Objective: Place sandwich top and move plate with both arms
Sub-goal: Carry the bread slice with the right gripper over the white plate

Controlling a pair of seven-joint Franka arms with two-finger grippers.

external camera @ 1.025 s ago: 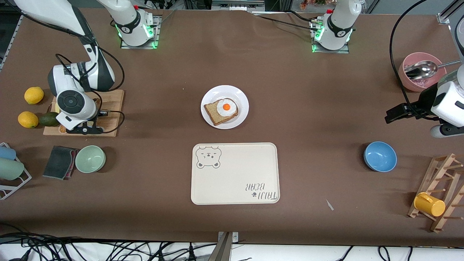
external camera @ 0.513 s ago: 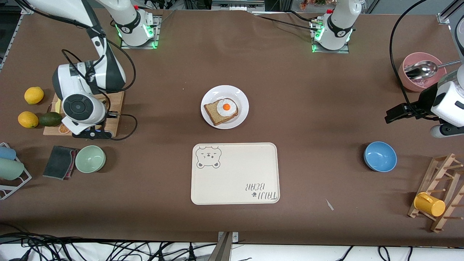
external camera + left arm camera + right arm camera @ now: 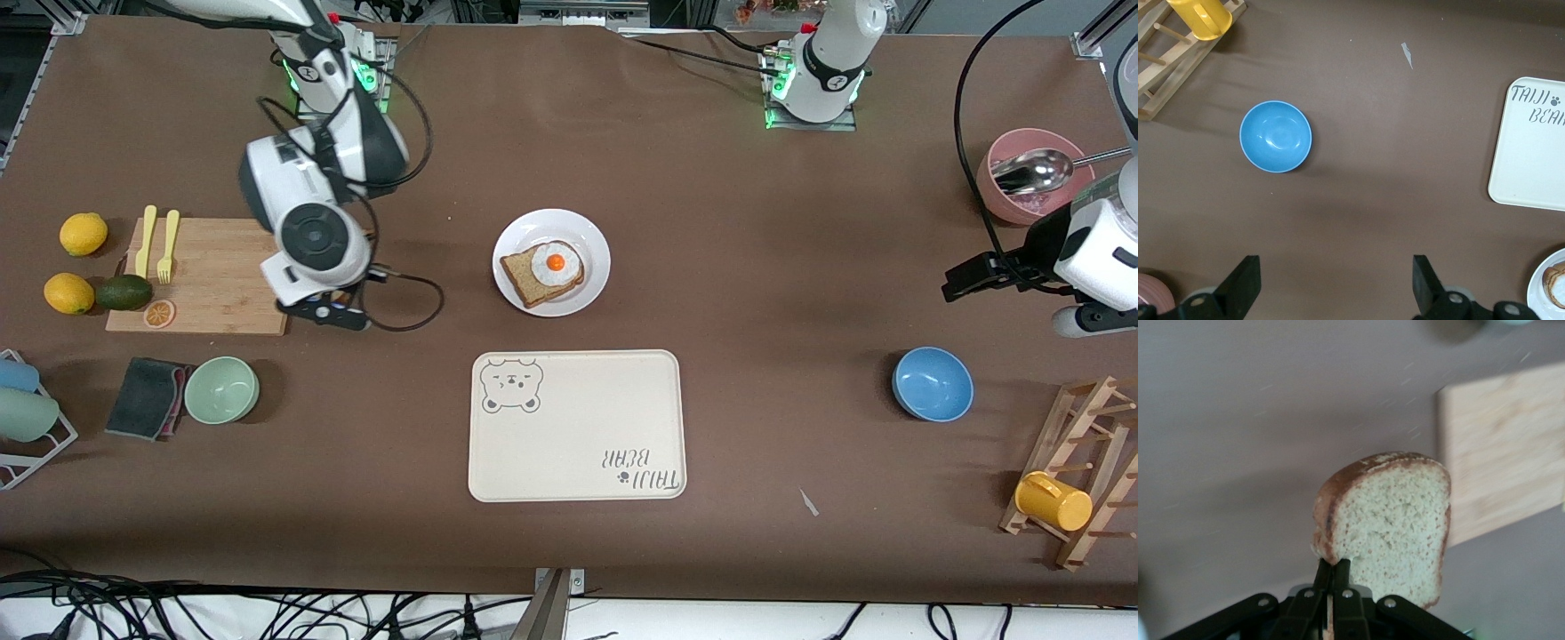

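Note:
The robot's right gripper will release the sandwich top over the fried egg on the white plate [image 3: 556, 256].
The white plate [image 3: 594, 238] sits mid-table and bears a darker slice with a fried egg [image 3: 544, 270]. My right gripper [image 3: 1335, 568] is shut on an edge of the sandwich top [image 3: 1395, 520], a light-tan speckled bread slice, and holds it in the air. In the front view the right arm's hand [image 3: 313, 267] is over the brown table beside the wooden board [image 3: 213, 277], and its body hides the slice. My left gripper [image 3: 1335, 283] is open and empty above bare table near the blue bowl [image 3: 1275, 136]; the left arm [image 3: 1080, 258] waits at its end of the table.
The cream bear-printed tray [image 3: 576, 425] lies nearer the camera than the plate. The board holds a yellow fork and knife [image 3: 156, 242]; lemons and an avocado [image 3: 123, 292] lie beside it. A green bowl [image 3: 221, 389], grey cloth, pink bowl with spoon [image 3: 1031, 174] and rack with yellow mug [image 3: 1054, 500] stand around.
My right arm has lifted off the wooden board and moved toward the plate, carrying the bread slice. The fork and knife on the board now show. The left arm has not moved.

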